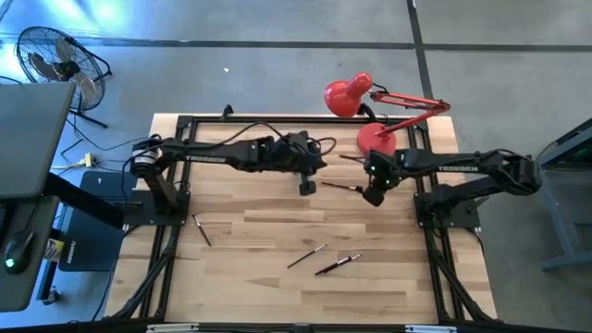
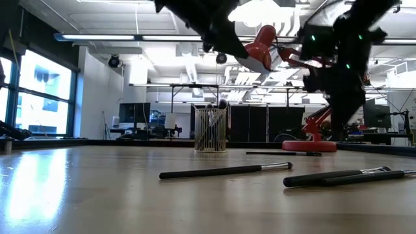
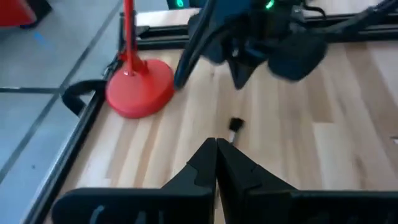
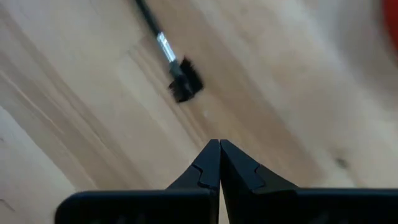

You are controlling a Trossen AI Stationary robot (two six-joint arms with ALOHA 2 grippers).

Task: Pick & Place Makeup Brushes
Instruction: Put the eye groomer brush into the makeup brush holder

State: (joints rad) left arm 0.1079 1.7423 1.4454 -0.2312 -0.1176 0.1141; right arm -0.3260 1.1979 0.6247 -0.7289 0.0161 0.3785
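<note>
The eye groomer brush's bristles are beside my shut right gripper. Next, I open it, take the bristles and lift the brush's handle (image 2: 268, 153) toward my left gripper.
Several thin dark makeup brushes lie flat on the wooden table: one (image 1: 338, 188) between the two grippers, one (image 1: 202, 228) near the left, and three (image 1: 305, 256) (image 1: 338, 265) toward the near edge. My left gripper (image 1: 308, 188) (image 3: 216, 146) hovers shut just left of the middle brush, whose bristle tip (image 3: 235, 124) lies in front of it. My right gripper (image 1: 372, 198) (image 4: 219, 146) hovers shut at that brush's other side, above its silver ferrule and black bristles (image 4: 180, 78). A mesh cup (image 2: 210, 138) with sticks in it stands farther back.
A red desk lamp (image 1: 350, 95) with a round base (image 1: 376, 139) (image 3: 140, 87) stands at the far right of the table. A black frame (image 1: 185, 120) runs around the table edges. Bare wood (image 1: 268, 222) lies between the scattered brushes.
</note>
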